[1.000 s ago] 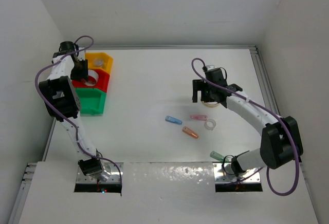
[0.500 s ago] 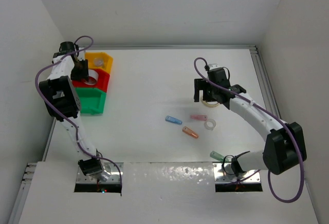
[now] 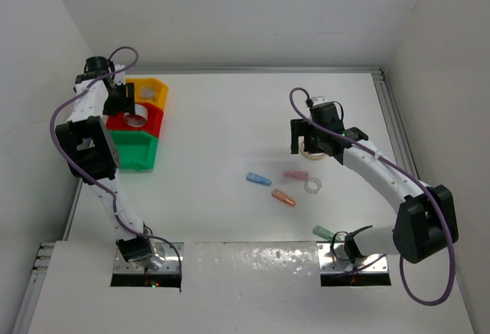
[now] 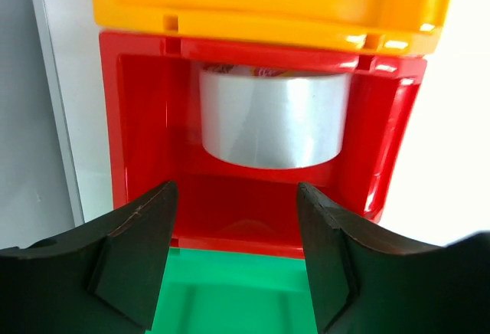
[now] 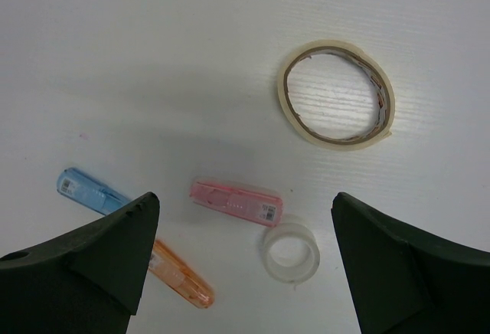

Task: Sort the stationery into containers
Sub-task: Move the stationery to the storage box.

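I will next move my right gripper to the clear tape ring and close it on its side (image 3: pixel 320 187) (image 5: pixel 315 260) that faces away from the blue capsule.
The containers are a yellow bin (image 3: pixel 158 89), a red bin (image 3: pixel 155 123) and a green bin (image 3: pixel 138 152), joined in a row at the left. A grey tape ring (image 4: pixel 272 119) stands in the red bin (image 4: pixel 145 127). My left gripper (image 4: pixel 233 196) is open and empty above the red bin's near edge. My right gripper (image 5: pixel 245 200) is open and empty, high above a pink capsule (image 5: pixel 236 199), a clear tape ring (image 5: pixel 269 251), an orange capsule (image 5: pixel 180 280), a blue capsule (image 5: pixel 88 190) and a beige tape ring (image 5: pixel 337 142).
A green capsule-shaped piece (image 3: pixel 323 232) lies near the right arm's base. The left wall runs close beside the bins. The loose pieces lie on the white table (image 3: pixel 222 119) right of centre.
My left gripper has drawn back a little from the red bin, with the grey tape ring staying inside. My right gripper has shifted slightly right.
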Robot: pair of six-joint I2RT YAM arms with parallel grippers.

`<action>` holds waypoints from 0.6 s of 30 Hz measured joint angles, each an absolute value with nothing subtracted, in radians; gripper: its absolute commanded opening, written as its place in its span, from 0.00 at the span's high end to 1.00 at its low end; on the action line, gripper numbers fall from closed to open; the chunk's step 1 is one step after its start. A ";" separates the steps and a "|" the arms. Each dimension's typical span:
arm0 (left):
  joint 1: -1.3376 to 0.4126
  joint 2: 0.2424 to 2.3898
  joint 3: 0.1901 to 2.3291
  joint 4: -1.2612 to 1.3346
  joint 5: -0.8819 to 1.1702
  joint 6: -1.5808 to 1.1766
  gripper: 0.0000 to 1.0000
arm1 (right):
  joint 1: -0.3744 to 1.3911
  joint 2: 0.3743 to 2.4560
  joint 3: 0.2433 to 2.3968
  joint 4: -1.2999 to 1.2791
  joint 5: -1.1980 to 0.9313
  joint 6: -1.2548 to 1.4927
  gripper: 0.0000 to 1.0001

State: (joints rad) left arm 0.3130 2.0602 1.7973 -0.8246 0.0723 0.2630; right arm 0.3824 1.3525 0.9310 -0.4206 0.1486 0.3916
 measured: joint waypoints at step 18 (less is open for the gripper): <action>0.256 2.152 1.883 -0.773 0.037 0.257 0.46 | 0.383 1.326 0.923 -0.450 0.157 0.392 0.08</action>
State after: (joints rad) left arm 0.2558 2.1525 1.8832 -0.7734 0.0372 0.2569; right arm 0.3832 1.3258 0.9230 -0.4503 0.1570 0.3920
